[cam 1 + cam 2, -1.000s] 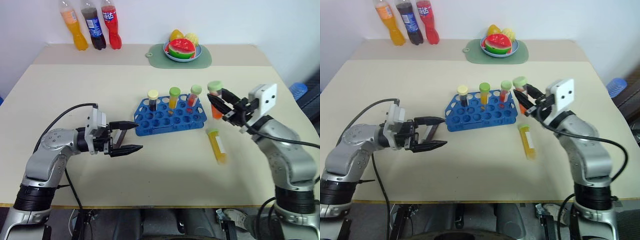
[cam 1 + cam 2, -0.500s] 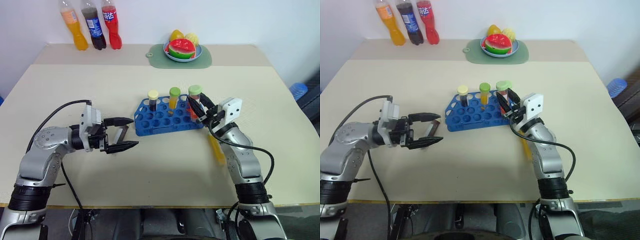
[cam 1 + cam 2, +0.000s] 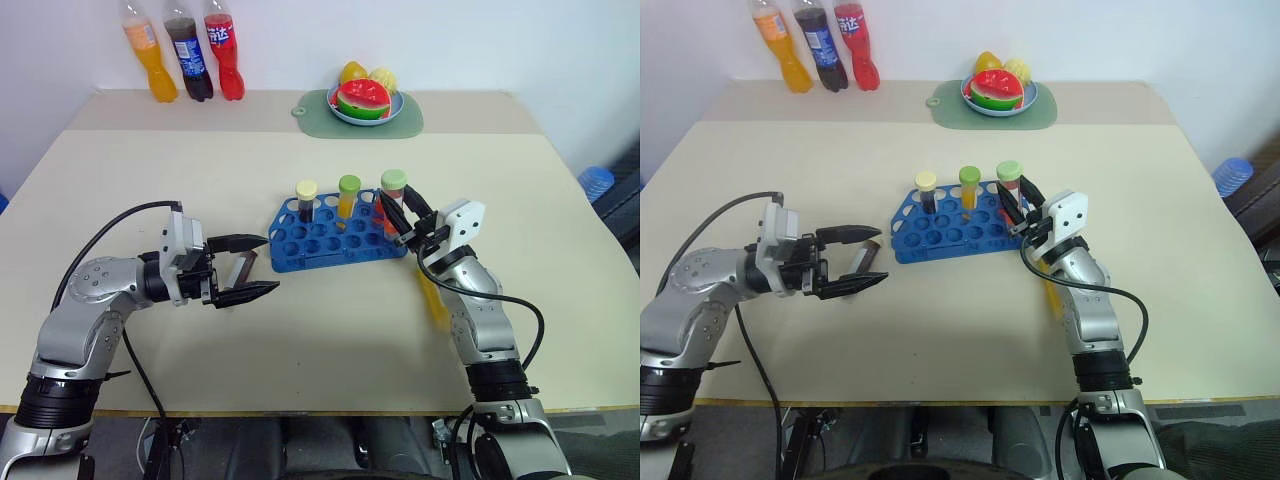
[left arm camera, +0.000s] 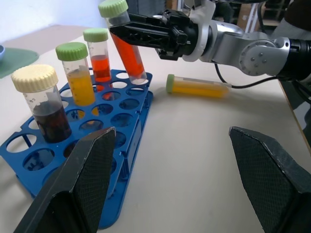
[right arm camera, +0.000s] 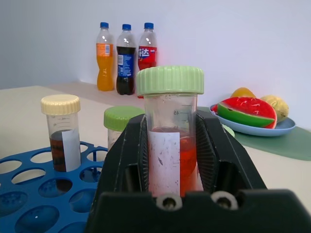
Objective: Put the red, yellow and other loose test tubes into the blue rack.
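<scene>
The orange-red tube leans with its lower end only shallowly in the rack's hole. My right gripper will open and grip its body farther [image 4: 133, 62] below the cap before seating it.
The blue rack [image 3: 335, 238] stands mid-table with a cream-capped dark tube [image 3: 306, 200], a green-capped yellow tube [image 3: 349, 195] and a green-capped red tube [image 4: 99, 60] upright in it. My right gripper [image 3: 398, 213] is shut on a green-capped orange-red tube [image 4: 127, 46]. It holds the tube tilted over the rack's right end, with the lower end at the holes. A loose yellow tube [image 4: 199, 87] lies on the table just right of the rack, partly hidden behind my right arm. My left gripper [image 3: 268, 264] is open and level, left of the rack, holding nothing.
Three soda bottles [image 3: 185, 50] stand at the back left. A plate of fruit [image 3: 365, 100] on a green mat sits at the back centre. A blue object [image 3: 597, 180] lies beyond the table's right edge.
My right gripper carried the orange-red tube left and down, from beside the rack to over its right end, then nearly stopped. The left gripper moved slightly left, away from the rack.
</scene>
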{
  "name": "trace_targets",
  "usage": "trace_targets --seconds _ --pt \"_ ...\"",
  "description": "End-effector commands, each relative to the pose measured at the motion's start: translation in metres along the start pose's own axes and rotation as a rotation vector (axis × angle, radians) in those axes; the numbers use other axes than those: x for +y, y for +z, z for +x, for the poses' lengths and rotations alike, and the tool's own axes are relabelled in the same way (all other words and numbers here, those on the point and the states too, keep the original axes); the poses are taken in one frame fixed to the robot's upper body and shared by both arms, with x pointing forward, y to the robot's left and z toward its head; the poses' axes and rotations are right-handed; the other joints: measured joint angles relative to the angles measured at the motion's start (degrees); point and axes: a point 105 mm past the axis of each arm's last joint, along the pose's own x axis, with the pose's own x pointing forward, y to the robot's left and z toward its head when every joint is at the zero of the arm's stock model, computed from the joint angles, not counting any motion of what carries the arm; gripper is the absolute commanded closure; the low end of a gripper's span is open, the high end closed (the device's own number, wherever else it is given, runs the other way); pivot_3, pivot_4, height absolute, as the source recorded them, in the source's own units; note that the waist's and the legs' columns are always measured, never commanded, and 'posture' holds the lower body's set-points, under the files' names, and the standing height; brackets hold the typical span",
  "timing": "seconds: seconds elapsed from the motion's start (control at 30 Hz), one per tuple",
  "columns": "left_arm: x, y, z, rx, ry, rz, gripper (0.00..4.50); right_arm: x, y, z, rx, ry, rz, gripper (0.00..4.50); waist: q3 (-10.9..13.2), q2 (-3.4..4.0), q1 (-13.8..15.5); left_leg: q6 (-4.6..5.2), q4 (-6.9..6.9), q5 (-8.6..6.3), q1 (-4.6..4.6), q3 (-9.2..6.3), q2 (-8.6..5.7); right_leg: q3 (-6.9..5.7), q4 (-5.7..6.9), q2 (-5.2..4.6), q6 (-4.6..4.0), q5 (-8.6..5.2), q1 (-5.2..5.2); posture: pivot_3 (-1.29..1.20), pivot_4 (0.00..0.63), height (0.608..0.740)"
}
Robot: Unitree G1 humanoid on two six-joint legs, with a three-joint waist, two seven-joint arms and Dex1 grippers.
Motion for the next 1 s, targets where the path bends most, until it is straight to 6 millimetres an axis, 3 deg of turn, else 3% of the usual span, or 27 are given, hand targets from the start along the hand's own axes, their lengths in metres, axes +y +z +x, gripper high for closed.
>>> trace_targets --seconds 0.03,0.53,0.77,1.0 --pt "-0.001 0.012 0.001 -0.021 -0.005 0.043 0.65 -0.003 -0.006 -0.005 0.021 -0.029 0.011 3.36 0.0 0.00 0.0 0.00 0.00 0.00 0.00 0.00 0.00 0.00 0.00 0.00 0.00 0.00 0.00 0.00 0.150 0.740" --pt "-0.001 0.013 0.005 -0.030 -0.009 0.044 0.65 0.007 -0.011 -0.004 0.023 -0.013 0.061 3.36 0.0 0.00 0.0 0.00 0.00 0.00 0.03 0.01 0.00 0.00 0.01 0.00 0.00 0.00 0.03 0.00 0.150 0.740" --pt "-0.001 0.014 0.006 -0.038 -0.008 0.042 0.65 0.001 -0.008 -0.006 -0.010 -0.039 0.001 0.18 0.0 0.04 -0.1 0.00 -0.01 0.00 0.05 0.01 0.00 0.00 0.04 0.00 0.00 0.00 0.01 0.00 0.150 0.740" --pt "-0.002 0.012 0.011 -0.053 -0.013 0.032 0.65 -0.015 0.005 -0.021 -0.004 -0.061 -0.057 0.18 0.0 0.03 0.1 0.00 -0.01 0.00 0.04 0.02 -0.01 0.01 0.05 -0.02 0.00 0.00 0.02 0.00 0.150 0.740"
